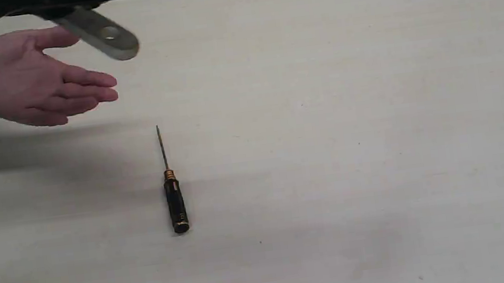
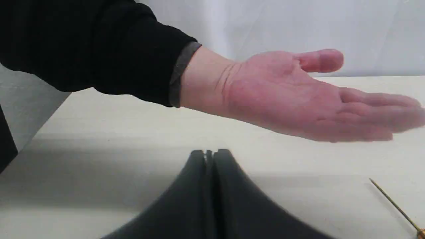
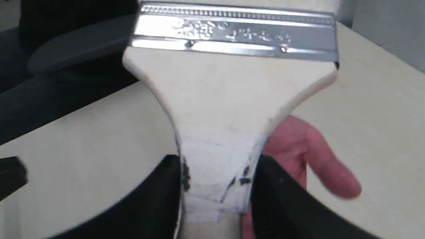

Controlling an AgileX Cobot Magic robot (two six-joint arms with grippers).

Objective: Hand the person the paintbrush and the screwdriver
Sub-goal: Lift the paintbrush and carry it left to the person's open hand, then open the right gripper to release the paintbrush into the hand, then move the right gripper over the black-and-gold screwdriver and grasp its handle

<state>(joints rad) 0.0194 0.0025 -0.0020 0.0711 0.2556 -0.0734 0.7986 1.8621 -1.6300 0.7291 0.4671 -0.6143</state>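
Note:
The screwdriver has the front of its black handle (image 1: pixel 172 189) close beside the gold collar, and I need to grab it there next with my right gripper.
The paintbrush (image 3: pixel 229 89) is clamped by its taped wooden handle in my right gripper (image 3: pixel 217 176), silver ferrule away from the camera. In the exterior view the handle end with its hole (image 1: pixel 111 36) sticks out of the dark right gripper (image 1: pixel 58 9) at the top left, just above the person's open hand (image 1: pixel 28 82). The screwdriver (image 1: pixel 175 201) lies alone on the table, black handle near, thin shaft pointing away; its shaft (image 2: pixel 395 205) shows in the left wrist view. My left gripper (image 2: pixel 209 154) is shut and empty, low over the table below the hand (image 2: pixel 298 96).
The pale table (image 1: pixel 351 124) stretches wide to the right of the screwdriver. The person's black sleeve (image 2: pixel 89 46) reaches in over the table's left edge. A white wall backs the far edge.

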